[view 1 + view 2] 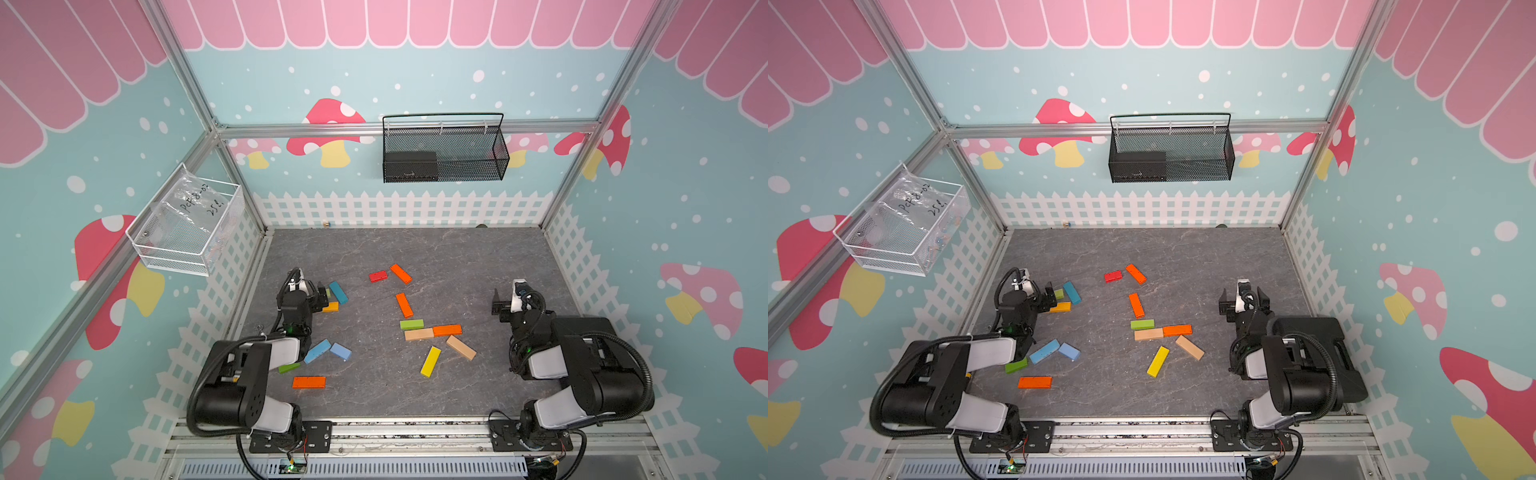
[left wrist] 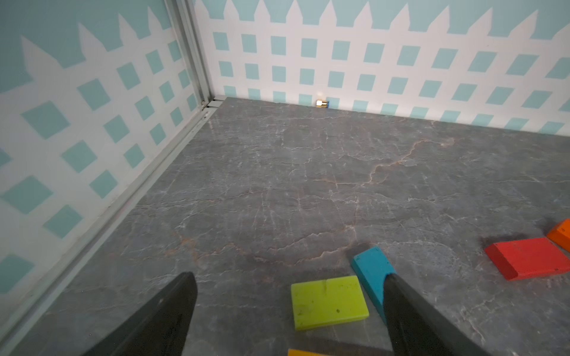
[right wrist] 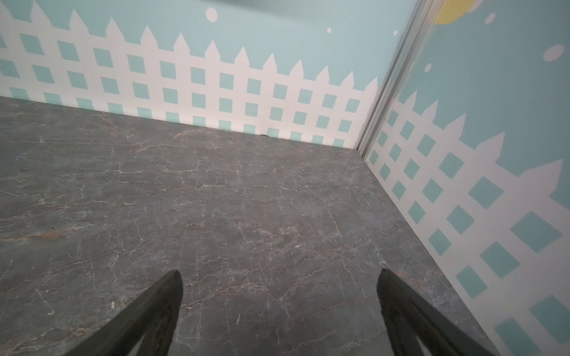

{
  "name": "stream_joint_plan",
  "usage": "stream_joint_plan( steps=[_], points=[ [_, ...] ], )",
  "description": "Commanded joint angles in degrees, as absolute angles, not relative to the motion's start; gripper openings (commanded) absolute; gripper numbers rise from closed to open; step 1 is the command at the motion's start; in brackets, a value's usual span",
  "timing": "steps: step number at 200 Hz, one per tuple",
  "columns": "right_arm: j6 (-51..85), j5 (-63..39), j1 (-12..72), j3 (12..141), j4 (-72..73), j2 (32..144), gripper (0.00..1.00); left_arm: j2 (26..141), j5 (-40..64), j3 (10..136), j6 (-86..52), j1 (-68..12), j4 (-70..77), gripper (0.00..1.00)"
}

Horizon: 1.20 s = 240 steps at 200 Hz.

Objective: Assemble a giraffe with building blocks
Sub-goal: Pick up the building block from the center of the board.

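Observation:
The red block lies beside the orange block farthest back, and next my left gripper needs to close across the short ends of the red block (image 1: 378,276) (image 2: 528,258).
The building blocks lie flat and scattered on the grey floor in both top views. A red block (image 1: 378,276) and an orange one (image 1: 401,274) lie farthest back, and another orange bar (image 1: 404,304) is mid-floor. Green (image 1: 411,324), tan (image 1: 419,334) and orange (image 1: 447,330) blocks cluster together, with a tan (image 1: 461,347) and a yellow block (image 1: 430,361) nearer. My left gripper (image 2: 288,280) is open and low over a lime block (image 2: 328,302), with a teal block (image 2: 371,271) beside one finger. My right gripper (image 3: 280,274) is open over bare floor.
Two blue blocks (image 1: 317,351), a green one (image 1: 289,367) and an orange one (image 1: 308,382) lie by the left arm. A black mesh basket (image 1: 444,166) hangs on the back wall and a white wire basket (image 1: 187,224) on the left wall. Fence-patterned walls enclose the floor.

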<state>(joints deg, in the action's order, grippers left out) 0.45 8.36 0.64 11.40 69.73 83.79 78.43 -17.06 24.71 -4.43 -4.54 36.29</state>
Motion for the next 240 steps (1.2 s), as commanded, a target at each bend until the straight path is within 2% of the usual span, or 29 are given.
stream_joint_plan(
  steps=[1, 13, 42, 77, 116, 162, 187, 240],
  points=[
    [5.5, 15.8, 0.7, 19.0, 52.0, 76.2, 0.97, 68.6, -26.8, 33.8, -10.4, -6.5, 17.7, 0.96],
    [11.7, 17.2, 0.7, 24.5, 39.6, 73.6, 0.97, 65.7, -26.2, 38.0, -15.3, -6.6, 9.2, 0.95],
    [20.6, 8.0, 0.8, 35.2, 19.4, 72.6, 0.92, 65.7, -19.7, 51.8, -22.8, -6.5, -13.4, 0.91],
    [25.1, -1.7, 3.8, 45.9, 3.8, 76.3, 0.90, 68.2, -9.0, 62.4, -23.6, -6.5, -32.2, 0.86],
    [24.1, -3.0, 12.1, 56.4, -6.5, 82.7, 0.89, 71.9, -0.2, 68.1, -25.4, -7.3, -39.7, 0.83],
    [18.7, -0.9, 21.6, 68.6, -13.8, 94.5, 0.87, 80.0, 0.2, 72.5, -27.4, -12.3, -43.2, 0.82],
    [17.3, -0.4, 24.7, 72.5, -15.8, 99.3, 0.87, 86.6, 0.9, 75.9, -30.1, -15.3, -43.8, 0.74],
    [14.3, 1.3, 26.5, 78.0, -19.1, 104.0, 0.88, 100.8, 0.6, 87.0, -35.4, -22.2, -44.7, 0.76]
  ],
)
